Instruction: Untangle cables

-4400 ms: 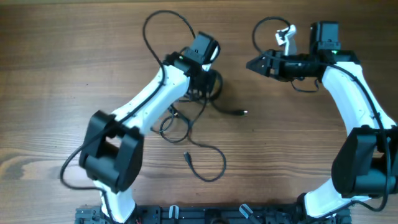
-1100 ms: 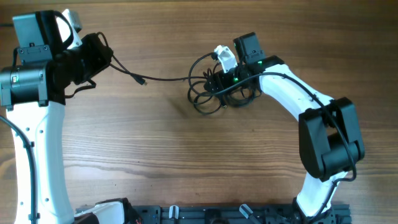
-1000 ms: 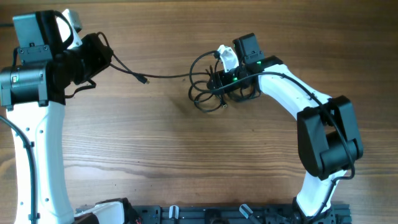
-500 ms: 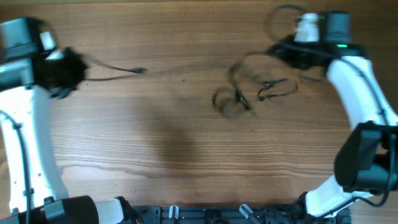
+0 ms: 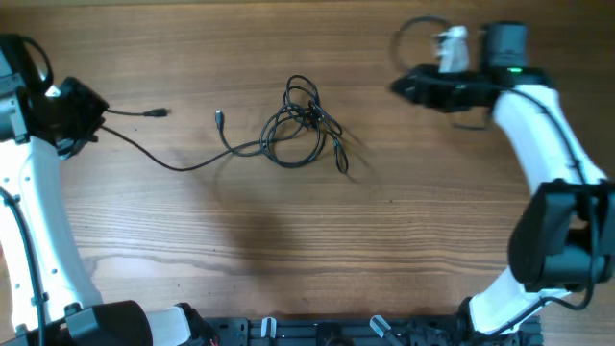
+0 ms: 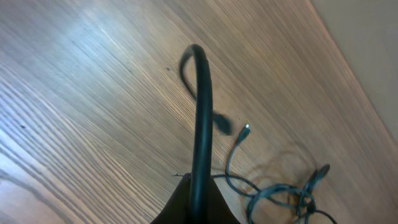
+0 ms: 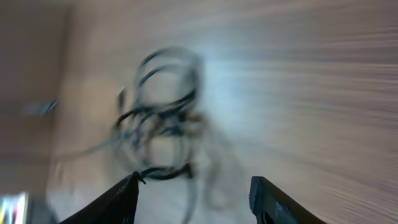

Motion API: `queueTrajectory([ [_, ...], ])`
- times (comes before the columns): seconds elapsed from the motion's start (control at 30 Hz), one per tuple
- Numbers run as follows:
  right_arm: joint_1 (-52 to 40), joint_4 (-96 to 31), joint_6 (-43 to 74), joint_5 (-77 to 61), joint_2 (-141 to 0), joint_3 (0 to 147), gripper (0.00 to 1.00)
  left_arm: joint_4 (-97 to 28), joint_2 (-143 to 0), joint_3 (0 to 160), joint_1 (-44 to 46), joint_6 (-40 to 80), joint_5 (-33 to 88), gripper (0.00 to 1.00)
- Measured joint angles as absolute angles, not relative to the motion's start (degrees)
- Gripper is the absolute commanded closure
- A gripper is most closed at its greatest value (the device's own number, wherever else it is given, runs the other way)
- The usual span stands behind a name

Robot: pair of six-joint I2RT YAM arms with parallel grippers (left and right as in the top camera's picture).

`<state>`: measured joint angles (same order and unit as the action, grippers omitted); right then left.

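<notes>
Next, I let go of the black cable with my left gripper over the table (image 5: 247,180) to the left of the knotted bundle.
The cables (image 5: 303,120) lie as a knotted bundle of thin black loops on the wooden table, left of centre. One strand runs from the bundle leftward (image 5: 183,165) to my left gripper (image 5: 88,117), which is shut on it; a short end with a plug (image 5: 159,113) sticks out beside it. Another plug end (image 5: 219,118) lies loose. In the left wrist view the held cable (image 6: 200,112) rises from the shut jaws (image 6: 198,194), with the bundle (image 6: 292,198) beyond. My right gripper (image 5: 398,88) is open and empty, right of the bundle. The right wrist view is blurred, with the bundle (image 7: 158,118) ahead of the spread fingers (image 7: 193,182).
A black rail (image 5: 317,332) runs along the table's front edge. The right arm's own thicker wire loops (image 5: 423,29) near the back edge. In the left wrist view the table's edge and a beige surface (image 6: 367,37) show at the upper right.
The right gripper has let go of the bundle and drawn back to the right. The left arm has pulled its cable further left, and the bundle has slid left.
</notes>
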<state>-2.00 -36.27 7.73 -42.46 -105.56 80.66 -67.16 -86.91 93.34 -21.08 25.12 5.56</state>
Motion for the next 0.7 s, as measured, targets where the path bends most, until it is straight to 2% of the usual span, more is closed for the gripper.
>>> queueTrajectory([
  [0.1, -11.66, -34.02, 7.88, -44.97, -105.56, 80.66, 0.4, -66.98, -87.55, 92.31, -19.35, 25.15, 5.89, 0.96],
  [0.23, -14.09, -32.67, 12.23, -43.75, -101.91, 80.73, 0.43, -60.18, -88.53, 78.98, -17.39, 25.17, 9.06, 0.96],
  [0.33, -18.28, -31.51, 17.58, -40.03, -97.08, 81.58, 0.43, -48.82, -89.69, 64.55, -11.79, 26.09, 12.75, 0.96],
  [0.43, -24.29, -30.35, 22.26, -35.42, -97.56, 81.95, 0.43, -46.41, -89.71, 61.63, -8.62, 27.57, 13.93, 0.96],
  [0.53, -31.99, -27.22, 29.69, -27.68, -102.24, 81.95, 0.43, -45.93, -89.69, 61.54, -8.21, 28.67, 14.46, 0.96],
  [0.7, -34.48, -19.88, 36.18, -26.87, -114.65, 81.97, 0.43, -46.04, -89.69, 61.54, -8.21, 29.1, 14.46, 0.96],
])
